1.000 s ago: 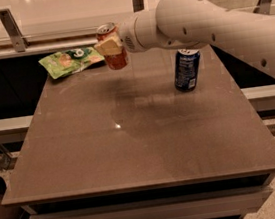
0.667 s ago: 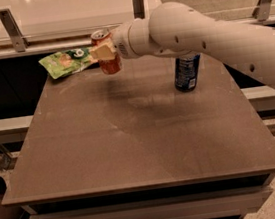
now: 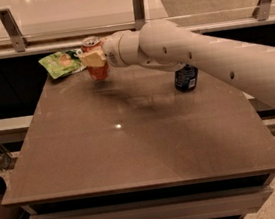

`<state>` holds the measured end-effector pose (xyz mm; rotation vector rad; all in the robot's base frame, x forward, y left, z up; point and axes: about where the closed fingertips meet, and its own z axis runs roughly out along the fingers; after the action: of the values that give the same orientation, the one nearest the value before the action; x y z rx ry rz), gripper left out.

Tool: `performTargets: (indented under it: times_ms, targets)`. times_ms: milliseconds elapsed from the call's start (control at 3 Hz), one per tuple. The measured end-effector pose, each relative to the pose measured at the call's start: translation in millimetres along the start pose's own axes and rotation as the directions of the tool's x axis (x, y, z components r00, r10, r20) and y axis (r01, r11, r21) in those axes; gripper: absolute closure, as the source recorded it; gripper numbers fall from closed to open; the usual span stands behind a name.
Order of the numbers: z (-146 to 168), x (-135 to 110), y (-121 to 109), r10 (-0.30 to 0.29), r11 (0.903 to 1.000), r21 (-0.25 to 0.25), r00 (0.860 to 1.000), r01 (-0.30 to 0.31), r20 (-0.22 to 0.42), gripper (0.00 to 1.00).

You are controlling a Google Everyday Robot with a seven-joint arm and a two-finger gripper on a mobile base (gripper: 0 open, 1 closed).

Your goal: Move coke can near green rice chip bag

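Observation:
The coke can, now hanging just above the table, will be let go by my gripper on the brown table (image 3: 89,82), right up against the green rice chip bag's near edge.
The coke can (image 3: 96,70), red-orange with a silver top, is upright in my gripper (image 3: 93,58), whose fingers are shut around its upper half. It hangs just above the table's far left part. The green rice chip bag (image 3: 62,63) lies flat at the table's far left corner, directly left of the can, with its right edge close to my fingers. My white arm reaches in from the right across the back of the table.
A dark blue can (image 3: 186,78) stands at the back right, partly hidden behind my arm. The brown table (image 3: 132,147) has a raised ledge with metal posts (image 3: 138,8) behind it. The floor drops away at the sides.
My gripper has carried the coke can further left and slightly down, closing the gap to the green bag. The blue can has not moved.

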<state>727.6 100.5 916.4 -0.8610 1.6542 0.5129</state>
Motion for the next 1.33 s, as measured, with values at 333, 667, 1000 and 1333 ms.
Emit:
performTargets:
  times_ms: [333,667,1000,1333]
  targets:
    - [0,0,0,0.000,1.0000,0.000,1.000,0.000,0.000,1.00]
    - [17,5,5,-0.012,0.9999,-0.007,0.999,0.012,-0.032,1.00]
    - [45,15,13,-0.028,0.9995,-0.019,0.997,0.027,-0.077,1.00]
    - [50,15,15,-0.032,0.9993,-0.022,0.996,0.030,-0.081,1.00]
